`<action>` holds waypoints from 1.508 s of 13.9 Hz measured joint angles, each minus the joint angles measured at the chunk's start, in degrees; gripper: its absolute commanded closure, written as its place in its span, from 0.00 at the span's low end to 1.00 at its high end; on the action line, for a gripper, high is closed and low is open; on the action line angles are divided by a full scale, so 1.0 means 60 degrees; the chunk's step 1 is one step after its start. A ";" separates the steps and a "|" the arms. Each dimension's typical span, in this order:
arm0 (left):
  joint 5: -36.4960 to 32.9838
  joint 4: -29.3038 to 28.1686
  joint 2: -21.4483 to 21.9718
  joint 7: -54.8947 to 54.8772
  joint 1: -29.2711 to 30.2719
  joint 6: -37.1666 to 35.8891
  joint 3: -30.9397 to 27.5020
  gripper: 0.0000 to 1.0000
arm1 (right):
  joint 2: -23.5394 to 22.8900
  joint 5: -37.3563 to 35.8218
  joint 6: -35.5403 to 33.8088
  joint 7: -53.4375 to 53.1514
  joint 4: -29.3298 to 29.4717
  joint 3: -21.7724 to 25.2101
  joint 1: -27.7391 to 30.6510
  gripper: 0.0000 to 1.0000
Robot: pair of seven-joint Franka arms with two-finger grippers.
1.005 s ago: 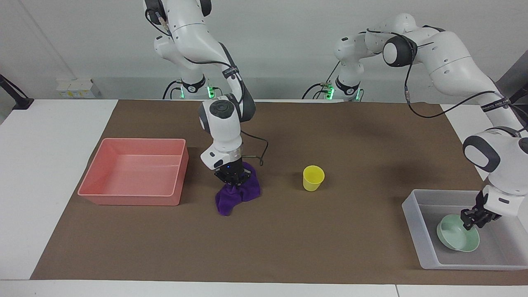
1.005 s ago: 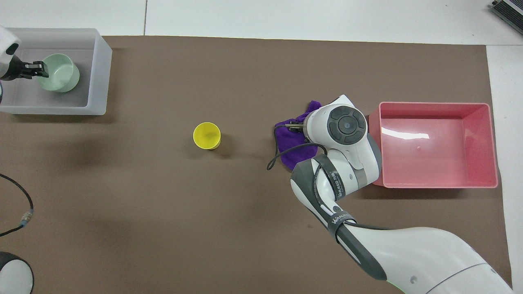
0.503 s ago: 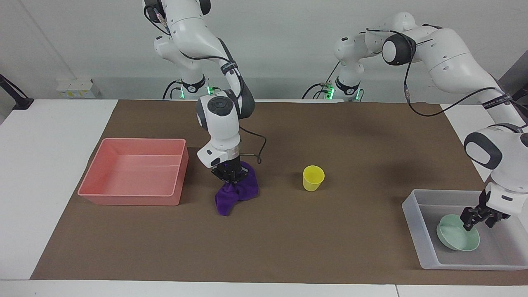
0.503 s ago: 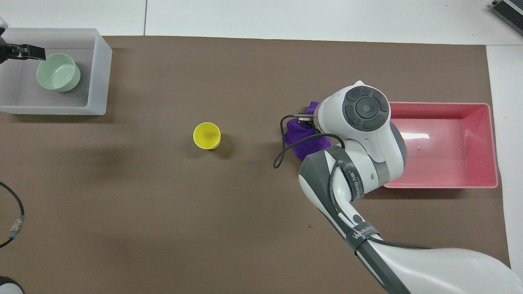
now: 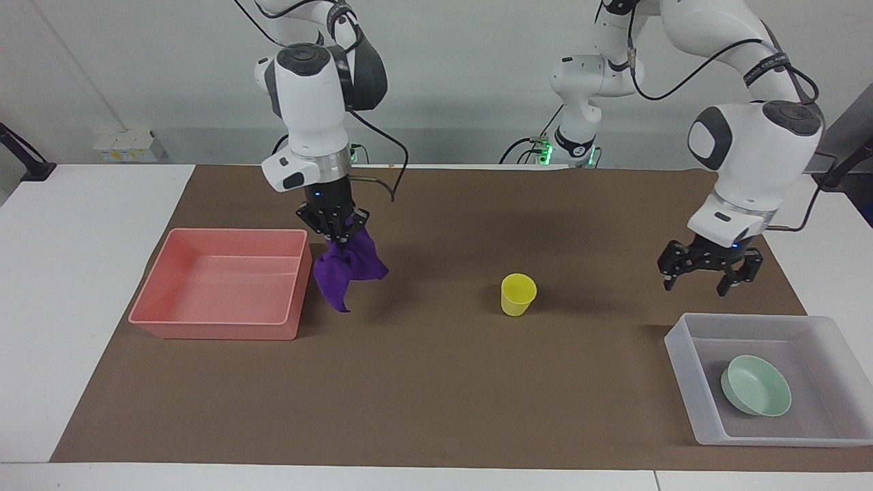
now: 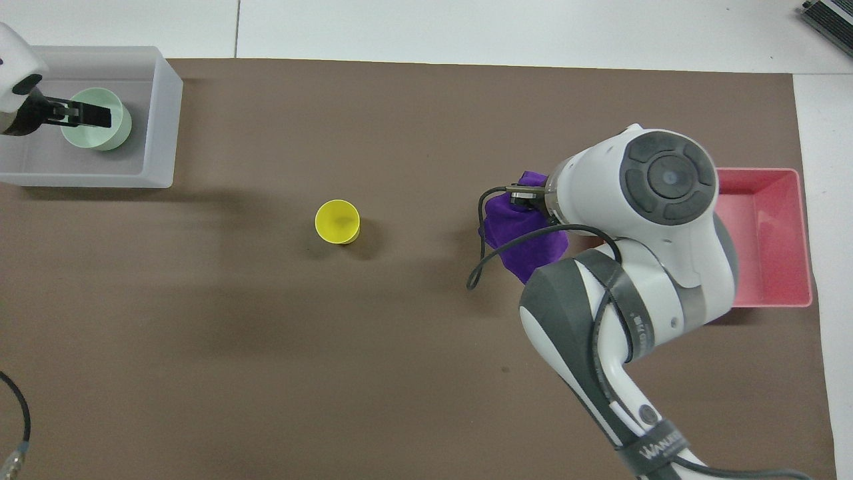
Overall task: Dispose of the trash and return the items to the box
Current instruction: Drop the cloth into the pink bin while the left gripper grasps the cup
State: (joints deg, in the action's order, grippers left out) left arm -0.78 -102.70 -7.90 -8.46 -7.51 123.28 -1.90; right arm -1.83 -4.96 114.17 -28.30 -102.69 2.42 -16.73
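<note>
My left gripper will next move over to the yellow cup in the middle of the brown mat and then close its fingers on the cup's rim (image 6: 339, 235).
My right gripper (image 5: 334, 230) is shut on the purple cloth (image 5: 348, 269) and holds it up in the air, hanging just beside the pink tray (image 5: 218, 320). The cloth also shows in the overhead view (image 6: 523, 243), partly under my right wrist. My left gripper (image 5: 697, 278) is open and empty, raised well above the grey-white box (image 5: 689, 382); in the overhead view it (image 6: 86, 115) lies over the bowl (image 6: 106, 135). The mint-green bowl (image 5: 756, 385) rests in the box, free of the gripper. The yellow cup (image 5: 518, 294) stands upright mid-table and shows in the overhead view (image 6: 337, 222).
The pink tray (image 6: 766, 233) sits at the right arm's end of the brown mat, with nothing in it. The box (image 6: 160, 120) sits at the left arm's end. A loose cable (image 5: 392, 187) hangs from my right wrist.
My right gripper lifted the purple cloth off the mat and moved it toward the pink tray. My left gripper let go of the bowl, opened and rose high above the box.
</note>
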 measured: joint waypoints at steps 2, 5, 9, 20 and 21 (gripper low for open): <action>0.0000 -0.0417 0.0133 0.0770 -0.0708 0.0086 0.0007 0.00 | 0.0301 -0.0004 -0.0325 0.0932 -0.0004 0.0017 0.0704 1.00; 0.0000 -0.1124 0.0155 0.1716 -0.1850 0.0840 0.0015 0.00 | 0.0403 -0.0004 -0.0412 0.2468 -0.0131 0.0034 0.1821 1.00; 0.0000 -0.1992 -0.0002 0.2775 -0.2909 0.2254 0.0015 0.00 | 0.0479 -0.0003 0.0268 0.3990 -0.1105 0.0051 0.3063 1.00; 0.0003 -0.2127 -0.1498 0.3184 -0.3418 0.3665 -0.0087 1.00 | -0.0223 0.0003 0.3248 0.4254 -0.3451 0.0052 0.3556 1.00; 0.0003 -0.2117 -0.1463 0.3184 -0.3416 0.3665 -0.0105 1.00 | -0.0316 0.0005 0.3446 0.4254 -0.3507 0.0052 0.3562 1.00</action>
State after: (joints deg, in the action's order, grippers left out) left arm -0.76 -115.40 -16.67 10.64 -28.01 145.27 -2.53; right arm -3.73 -4.93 134.85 -2.78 -123.74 2.73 4.64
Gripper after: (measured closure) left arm 0.815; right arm 0.952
